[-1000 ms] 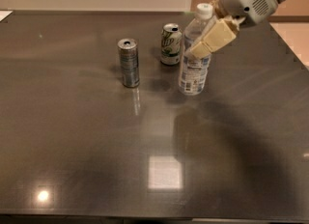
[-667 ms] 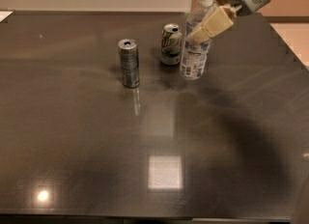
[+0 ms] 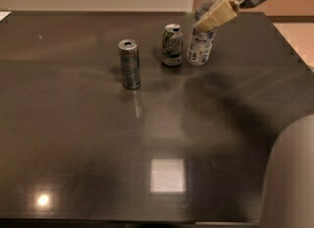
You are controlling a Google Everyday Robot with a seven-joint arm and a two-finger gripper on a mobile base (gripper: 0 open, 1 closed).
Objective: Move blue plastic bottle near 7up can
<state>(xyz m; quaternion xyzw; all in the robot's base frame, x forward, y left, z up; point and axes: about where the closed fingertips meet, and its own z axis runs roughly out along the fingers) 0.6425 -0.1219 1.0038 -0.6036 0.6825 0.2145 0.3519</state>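
Note:
Next, my gripper lets go of the plastic bottle on the table (image 3: 197, 71) beside the 7up can, across from the silver-blue can.
The plastic bottle (image 3: 201, 40), clear with a white cap and pale label, is held upright just above the dark table (image 3: 98, 148) at the back, right beside the 7up can (image 3: 171, 45), a short white-green can with a silver top. My gripper (image 3: 214, 15) comes in from the upper right, and its tan fingers (image 3: 218, 13) are closed around the bottle's upper body. The bottle's base is a little above the table.
A taller slim silver-blue can (image 3: 129, 64) stands to the left of the 7up can. The table's right edge (image 3: 294, 60) runs diagonally. A grey rounded part of the robot (image 3: 289, 178) fills the lower right corner.
The gripper has carried the bottle farther back, still just to the right of the 7up can. Both cans have stayed put.

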